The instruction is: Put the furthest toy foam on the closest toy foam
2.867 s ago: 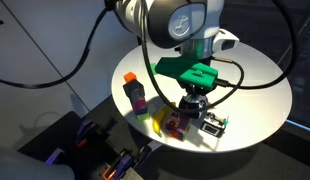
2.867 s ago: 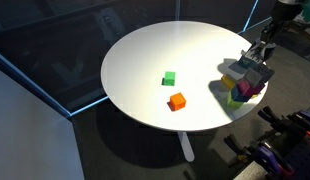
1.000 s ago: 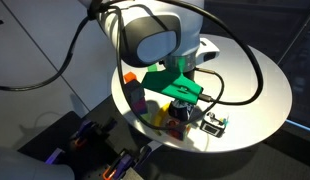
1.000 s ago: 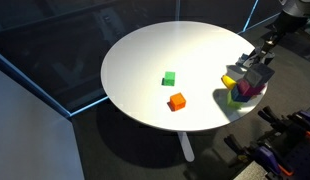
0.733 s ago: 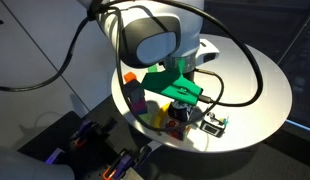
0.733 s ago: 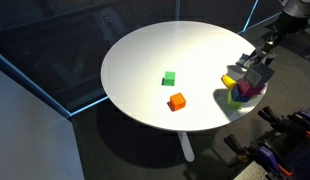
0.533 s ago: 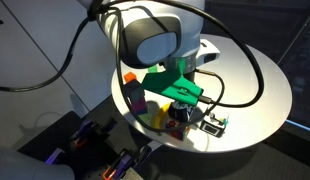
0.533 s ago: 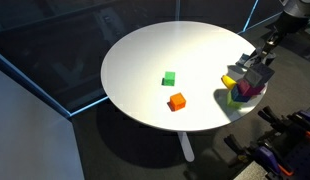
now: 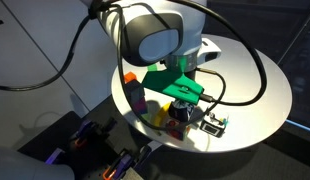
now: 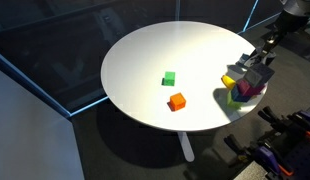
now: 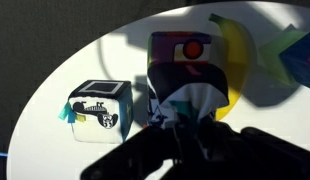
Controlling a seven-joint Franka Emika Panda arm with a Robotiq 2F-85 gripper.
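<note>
Next, I release the toy foam with my gripper on top of the dark block with the red dot (image 9: pixel 178 118) (image 11: pixel 186 72), beside the yellow piece.
My gripper (image 10: pixel 265 52) is low over a cluster of toy foam pieces at the table's edge; it also shows in an exterior view (image 9: pixel 178 115). In the wrist view its dark fingers (image 11: pixel 145 150) close in together around a dark and white toy foam block, held close to a dark block (image 11: pixel 185 55) with a red dot on top. A yellow banana (image 11: pixel 238 50) lies right behind that block. A green cube (image 10: pixel 169 78) and an orange cube (image 10: pixel 176 101) sit apart near the table's middle.
A white cube with black print (image 11: pixel 98 108) stands beside the gripper, also seen in an exterior view (image 9: pixel 212 124). A purple block with dark grey on top (image 9: pixel 135 93) stands near the edge of the round white table (image 10: pixel 155 50). Cables hang off the arm.
Since 2.9 s ago the arm has shifted slightly and the gripper has come down a little over the toy cluster. Over the last second nothing has visibly moved.
</note>
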